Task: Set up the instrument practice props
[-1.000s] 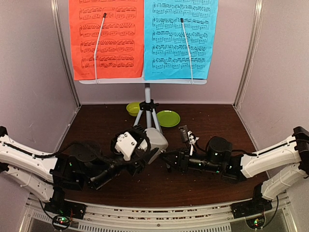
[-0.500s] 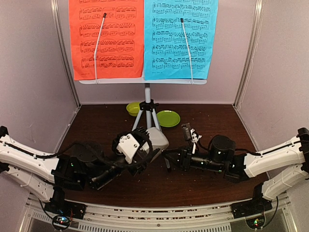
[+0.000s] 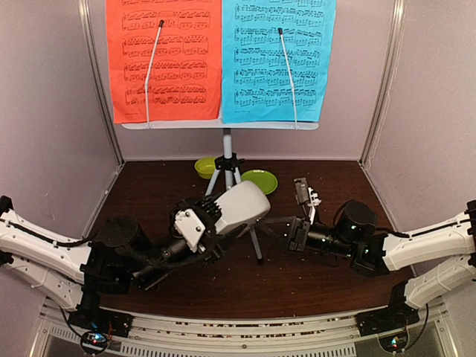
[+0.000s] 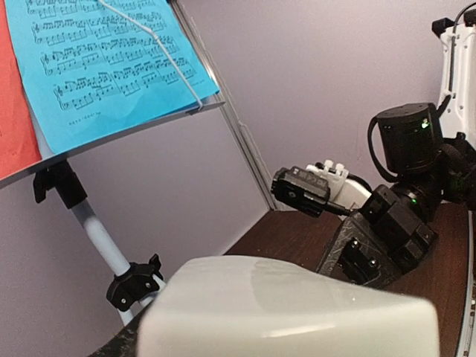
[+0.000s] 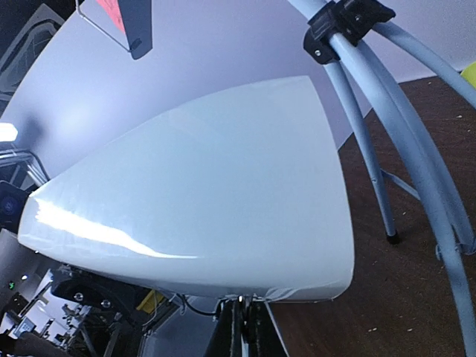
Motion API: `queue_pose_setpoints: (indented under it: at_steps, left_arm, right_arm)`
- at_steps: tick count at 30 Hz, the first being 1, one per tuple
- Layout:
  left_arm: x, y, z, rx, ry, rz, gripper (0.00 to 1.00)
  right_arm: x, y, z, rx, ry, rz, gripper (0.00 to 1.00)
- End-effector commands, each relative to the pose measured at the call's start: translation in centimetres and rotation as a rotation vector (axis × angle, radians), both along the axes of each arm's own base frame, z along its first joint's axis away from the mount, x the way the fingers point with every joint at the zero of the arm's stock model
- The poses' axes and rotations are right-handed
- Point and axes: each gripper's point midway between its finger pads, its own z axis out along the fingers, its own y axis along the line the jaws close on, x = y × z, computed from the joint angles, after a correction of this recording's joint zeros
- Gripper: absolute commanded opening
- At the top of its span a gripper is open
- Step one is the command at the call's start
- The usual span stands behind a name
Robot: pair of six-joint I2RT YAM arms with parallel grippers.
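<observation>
My left gripper is on the whitish metronome. It will set it down upright on the dark table (image 3: 228, 274) just in front of the grey tripod and let go.
The whitish metronome (image 3: 244, 205) lies tilted above the table in front of the grey tripod (image 3: 227, 167), and my left gripper (image 3: 214, 214) is shut on its narrow end. It fills the bottom of the left wrist view as a pale block (image 4: 282, 305). My right gripper (image 3: 269, 222) is shut, its tips right at the metronome's lower edge (image 5: 297, 286); I cannot tell whether they pinch anything. The pale desk (image 3: 223, 125) tops the tripod and carries the red sheet (image 3: 163, 59) and the blue sheet (image 3: 279, 59), each under a wire clip.
A lime-green bowl (image 3: 204, 166) and a lime-green plate (image 3: 259, 181) sit behind the tripod's legs (image 5: 387, 111). Purple walls close in the table at the back and both sides. Small crumbs dot the dark table (image 3: 312, 275).
My left gripper has held the metronome in about the same place, turning it slightly. The right gripper has closed and drawn back to the right.
</observation>
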Motion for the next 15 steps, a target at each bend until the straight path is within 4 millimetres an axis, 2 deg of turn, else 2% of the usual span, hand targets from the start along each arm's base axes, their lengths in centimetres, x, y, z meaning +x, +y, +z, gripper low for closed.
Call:
queue_pose_setpoints:
  at_steps: [1,7,11,15]
  left_arm:
    - [-3.5,1.2,2.9,-0.057,-0.183,-0.171,0.15]
    - [-4.1,1.6,1.4,0.03,-0.21,-0.209,0.15]
    - [-4.1,2.1,1.1,0.047,-0.214,-0.209,0.15]
    - [-4.3,2.1,0.9,0.063,-0.217,-0.22,0.15]
  right_arm:
    - [1.3,-3.5,7.9,0.357,0.052,-0.035,0.0]
    - [0.7,-5.7,11.5,0.598,0.121,0.052,0.0]
    - [0.7,-6.3,12.4,0.691,0.17,0.089,0.0]
    - [1.1,-6.5,12.3,0.74,0.231,0.099,0.0]
